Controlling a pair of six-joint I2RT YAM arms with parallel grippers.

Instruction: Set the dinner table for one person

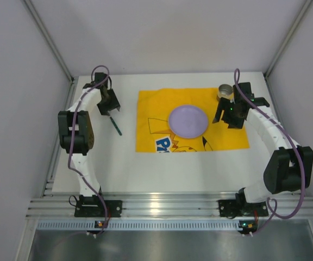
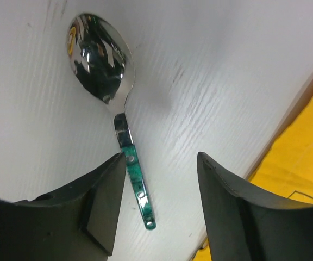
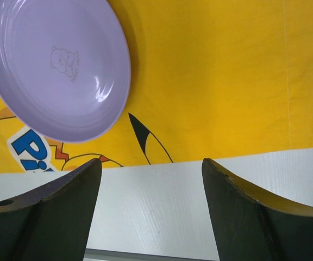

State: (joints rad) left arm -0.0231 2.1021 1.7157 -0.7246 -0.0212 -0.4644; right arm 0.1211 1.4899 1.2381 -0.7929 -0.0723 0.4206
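I see the spoon's handle slanting close to one finger, so next I line my left gripper up with the spoon and take the handle [image 2: 128, 152] near the spoon's bowl.
The white dinner table [image 1: 145, 168] carries a yellow cartoon cloth [image 1: 232, 136] with a lilac plate [image 1: 188, 120] on it. A spoon with a green handle [image 1: 116, 126] lies on the table left of the cloth. My left gripper [image 1: 111, 109] hangs open over it. In the left wrist view the spoon [image 2: 99, 57] lies flat, with its handle end between the spread fingers of the gripper [image 2: 159, 190]. My right gripper [image 1: 228, 115] is open and empty over the cloth's right edge. The right wrist view shows this gripper [image 3: 151, 201], the plate [image 3: 53, 65] and the cloth [image 3: 216, 81].
A small metal cup [image 1: 225, 91] stands at the cloth's far right corner, just behind my right gripper. A ribbed aluminium rail [image 1: 162, 206] runs along the near edge by the arm bases. White walls enclose the table on three sides.
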